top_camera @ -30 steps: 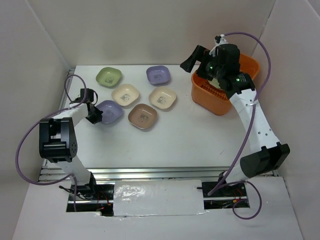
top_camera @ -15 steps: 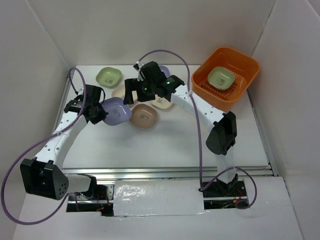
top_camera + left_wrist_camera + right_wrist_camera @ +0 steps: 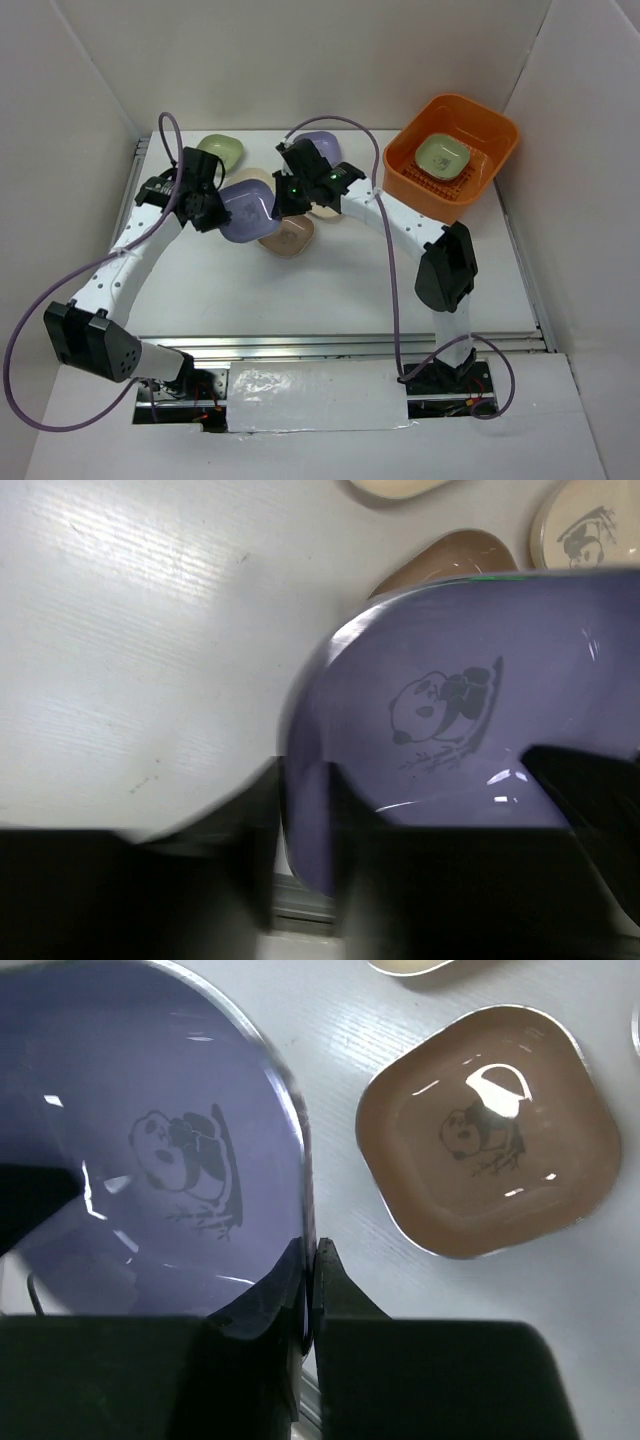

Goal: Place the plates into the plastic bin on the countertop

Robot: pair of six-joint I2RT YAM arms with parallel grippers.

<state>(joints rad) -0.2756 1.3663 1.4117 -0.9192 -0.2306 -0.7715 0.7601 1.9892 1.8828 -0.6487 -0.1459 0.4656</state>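
My right gripper will let go of the lilac plate on top of the green plate (image 3: 443, 156) in the orange plastic bin.
A lilac plate (image 3: 245, 210) (image 3: 450, 680) (image 3: 150, 1140) hangs tilted above the countertop (image 3: 340, 285) between my two grippers. My right gripper (image 3: 284, 196) (image 3: 312, 1255) is shut on its right rim. My left gripper (image 3: 205, 197) (image 3: 305, 810) straddles the opposite rim with its jaws parted and a gap showing beside one finger. The orange plastic bin (image 3: 495, 150) at the back right holds a green plate (image 3: 442, 153). A brown plate (image 3: 288, 236) (image 3: 490, 1170) lies just below the held one.
On the countertop lie a green plate (image 3: 222, 150), another lilac plate (image 3: 318, 145) and two cream plates (image 3: 256, 178) (image 3: 328, 208), both partly hidden by the arms. White walls close in the sides and back. A metal rail (image 3: 330, 345) runs along the front.
The left gripper has carried the lilac plate up and to the right. The right gripper has shut on its right rim. The left jaws have parted.
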